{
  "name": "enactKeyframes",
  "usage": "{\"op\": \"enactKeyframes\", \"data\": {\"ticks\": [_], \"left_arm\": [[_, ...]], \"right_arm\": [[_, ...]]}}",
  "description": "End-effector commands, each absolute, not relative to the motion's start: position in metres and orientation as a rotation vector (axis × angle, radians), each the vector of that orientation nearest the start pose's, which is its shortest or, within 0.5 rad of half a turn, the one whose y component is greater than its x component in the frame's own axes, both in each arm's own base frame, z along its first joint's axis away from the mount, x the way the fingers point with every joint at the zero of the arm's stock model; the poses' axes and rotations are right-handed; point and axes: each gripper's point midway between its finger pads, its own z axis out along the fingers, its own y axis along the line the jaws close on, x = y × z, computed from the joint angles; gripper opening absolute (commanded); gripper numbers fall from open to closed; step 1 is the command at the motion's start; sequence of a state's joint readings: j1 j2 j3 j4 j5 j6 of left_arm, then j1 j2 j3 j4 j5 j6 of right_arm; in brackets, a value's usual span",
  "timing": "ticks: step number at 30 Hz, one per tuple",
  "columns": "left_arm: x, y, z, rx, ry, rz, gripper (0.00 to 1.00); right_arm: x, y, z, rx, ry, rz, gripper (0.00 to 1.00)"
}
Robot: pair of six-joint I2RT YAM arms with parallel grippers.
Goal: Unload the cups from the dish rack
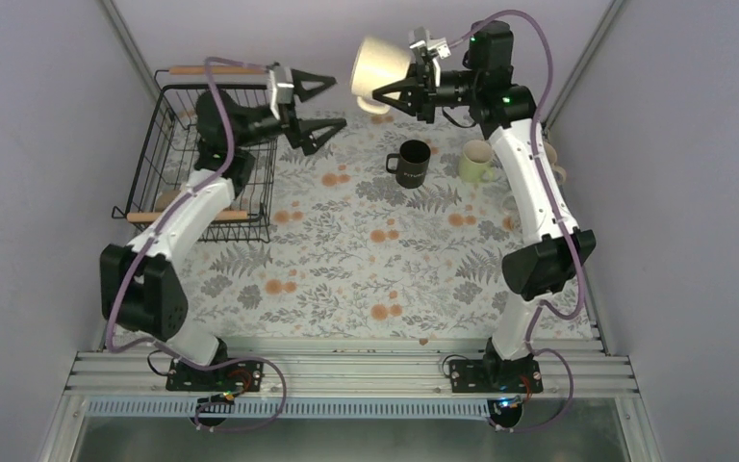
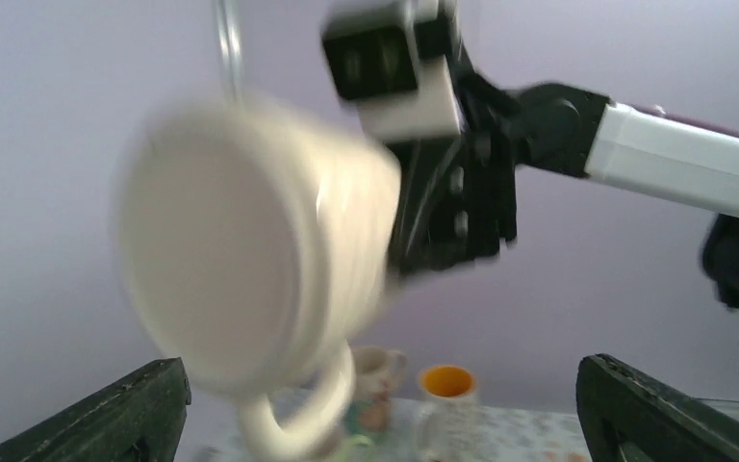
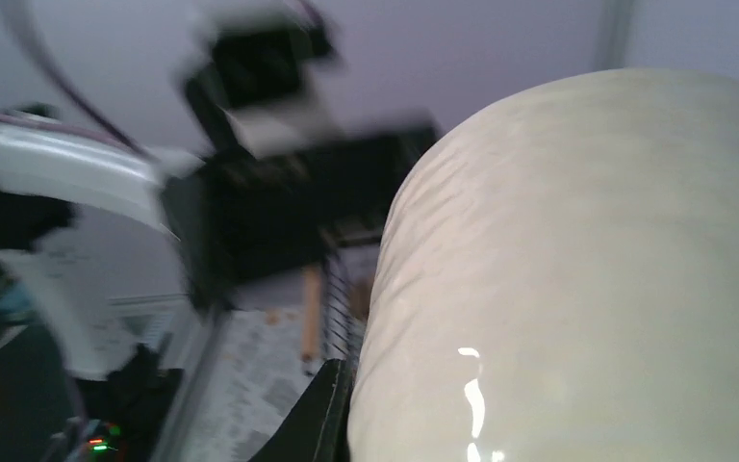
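Next, I release the cream mug from my right gripper on the floral cloth [image 1: 462,214] just in front of the pale green mug.
The black wire dish rack [image 1: 166,125] with wooden handles stands at the far left. A cream shape, perhaps a mug [image 1: 167,199], lies at its near end. My left gripper [image 1: 335,103] is open and empty, just right of the rack and above the table. My right gripper [image 1: 396,91] is shut on a large cream mug [image 1: 381,64] and holds it tilted in the air at the back. That mug takes up the left part of the left wrist view [image 2: 241,250] and the right half of the right wrist view [image 3: 587,269]. A black mug [image 1: 411,162] and a pale green mug [image 1: 476,162] stand on the table.
The floral cloth [image 1: 366,260] covers the table. Two more mugs, one patterned [image 2: 382,383] and one with an orange inside [image 2: 445,393], stand at the far right, partly hidden behind my right arm [image 1: 539,202]. Walls close in at both sides and the back.
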State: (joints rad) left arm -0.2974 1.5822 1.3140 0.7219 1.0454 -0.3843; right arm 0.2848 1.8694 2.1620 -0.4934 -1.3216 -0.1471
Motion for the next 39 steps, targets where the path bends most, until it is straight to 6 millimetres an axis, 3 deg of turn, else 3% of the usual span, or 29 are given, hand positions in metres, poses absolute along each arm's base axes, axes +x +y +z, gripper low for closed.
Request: {"op": "enactKeyframes", "data": {"ticks": [1,6,10,14,17,19,23,31,39], "left_arm": [[0.349,-0.231,0.494,0.996,1.075,-0.848,1.0],[0.36,-0.2,0.525,1.001,1.176,-0.608,1.0],[0.376,-0.169,0.544,0.988,1.265,-0.36,1.0],[0.4,-0.138,0.542,0.995,1.39,-0.085,1.0],[0.418,-0.111,0.516,1.034,1.504,0.093,1.0],[0.43,-0.092,0.487,1.067,1.588,0.191,1.0],[0.438,-0.051,0.443,1.104,1.69,0.293,1.0],[0.447,0.012,0.362,1.208,1.893,0.427,1.0],[0.44,0.035,0.315,1.272,1.998,0.402,1.0]], "right_arm": [[0.41,0.25,0.404,-1.216,1.581,0.869,0.03],[0.421,0.222,0.345,-1.29,1.816,0.612,0.03],[0.417,0.192,0.314,-1.349,1.971,0.419,0.03],[0.405,0.159,0.279,-1.408,2.115,0.226,0.03],[0.396,0.13,0.238,-1.457,2.257,0.093,0.03],[0.388,0.114,0.217,-1.478,2.333,0.05,0.03],[0.377,0.097,0.186,-1.5,2.438,0.035,0.03],[0.379,0.078,0.142,-1.5,2.596,0.016,0.03],[0.397,0.078,0.115,-1.483,2.665,0.018,0.04]]}}
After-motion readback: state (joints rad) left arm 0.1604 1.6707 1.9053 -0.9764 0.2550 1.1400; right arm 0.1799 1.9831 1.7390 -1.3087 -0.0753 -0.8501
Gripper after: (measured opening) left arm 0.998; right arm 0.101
